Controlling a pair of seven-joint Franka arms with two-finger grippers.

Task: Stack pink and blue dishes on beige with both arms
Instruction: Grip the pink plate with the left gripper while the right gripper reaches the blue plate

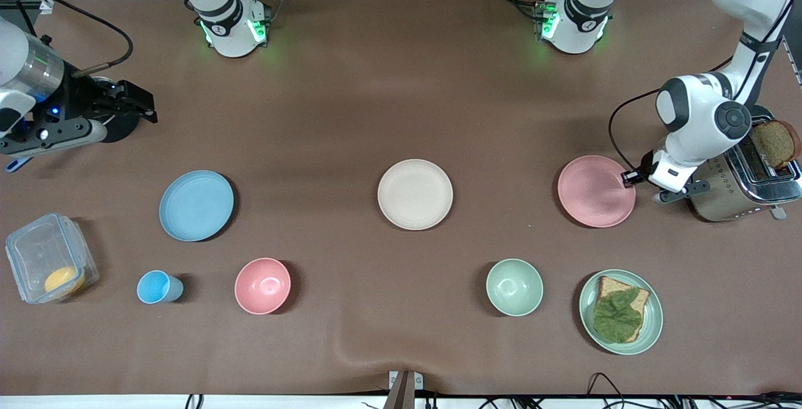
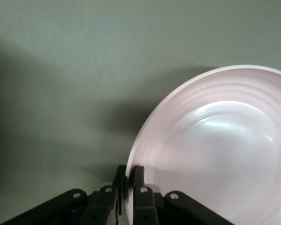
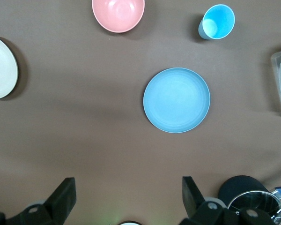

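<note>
My left gripper should release the pale pink plate on top of the cream-beige plate (image 1: 420, 198) at the table's middle.
The cream-beige plate (image 1: 415, 194) lies flat at the table's middle; the right wrist view catches its edge (image 3: 0, 68). Toward the left arm's end lies the pale pink plate (image 1: 596, 191) (image 2: 215, 150). My left gripper (image 1: 631, 177) (image 2: 129, 174) is shut on its rim, one finger outside the rim and one inside. The light blue plate (image 1: 196, 205) (image 3: 176, 100) lies flat toward the right arm's end. My right gripper (image 1: 145, 106) (image 3: 129, 192) hangs open and empty over the bare table, apart from the blue plate.
A toaster (image 1: 745, 177) with bread stands right by the left arm. Nearer the front camera: a green plate with bread (image 1: 620, 312), green bowl (image 1: 514, 287), pink bowl (image 1: 262, 285), blue cup (image 1: 156, 287), clear container (image 1: 50, 265). A black pot (image 1: 119, 124) sits under the right hand.
</note>
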